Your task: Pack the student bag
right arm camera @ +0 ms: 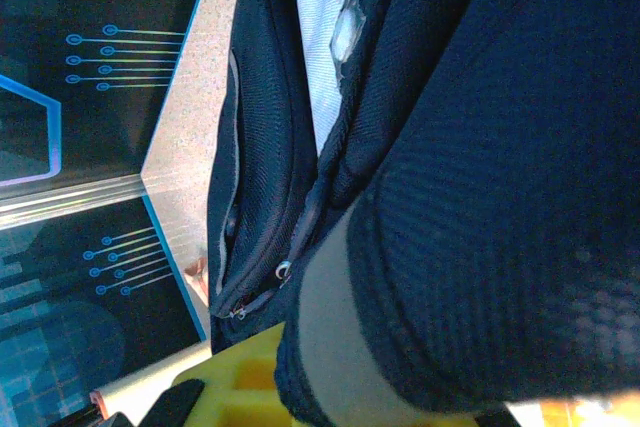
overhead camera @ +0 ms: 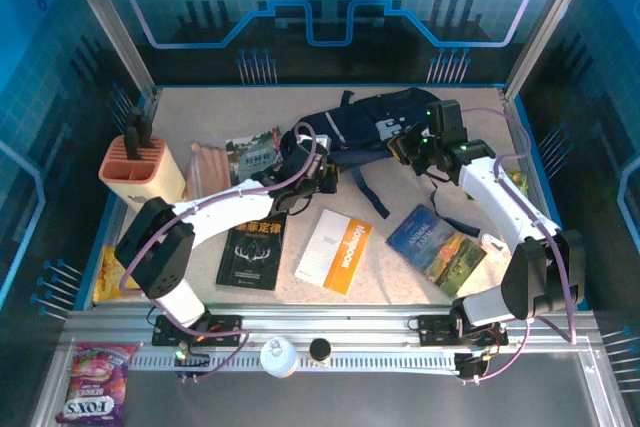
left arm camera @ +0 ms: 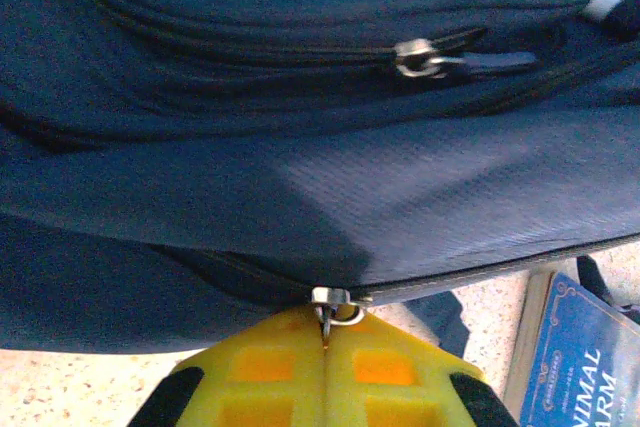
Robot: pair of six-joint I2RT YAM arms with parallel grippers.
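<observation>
I need to release the student bag's padded fold with my right gripper on the bare table [overhead camera: 426, 155] behind the blue book.
The student bag [overhead camera: 372, 125], dark navy with black straps, lies at the back middle of the table. My left gripper [overhead camera: 322, 175] is at its left lower edge. In the left wrist view its yellow fingers [left arm camera: 280, 372] are shut on a metal zipper pull [left arm camera: 335, 304] of the student bag [left arm camera: 300, 177]. A second zipper pull [left arm camera: 425, 57] sits higher up on the bag. My right gripper [overhead camera: 408, 147] is at the bag's right side. In the right wrist view the right gripper [right arm camera: 300, 392] is shut on a padded fold of the student bag [right arm camera: 480, 197], which hides one finger.
On the table in front of the bag lie a black book [overhead camera: 252, 247], a white and orange book [overhead camera: 335, 250] and a blue book [overhead camera: 435, 242] [left arm camera: 580, 367]. An orange holder [overhead camera: 140, 167] and a green book [overhead camera: 252, 155] stand at the left. A snack packet [overhead camera: 95, 382] lies on the front rail.
</observation>
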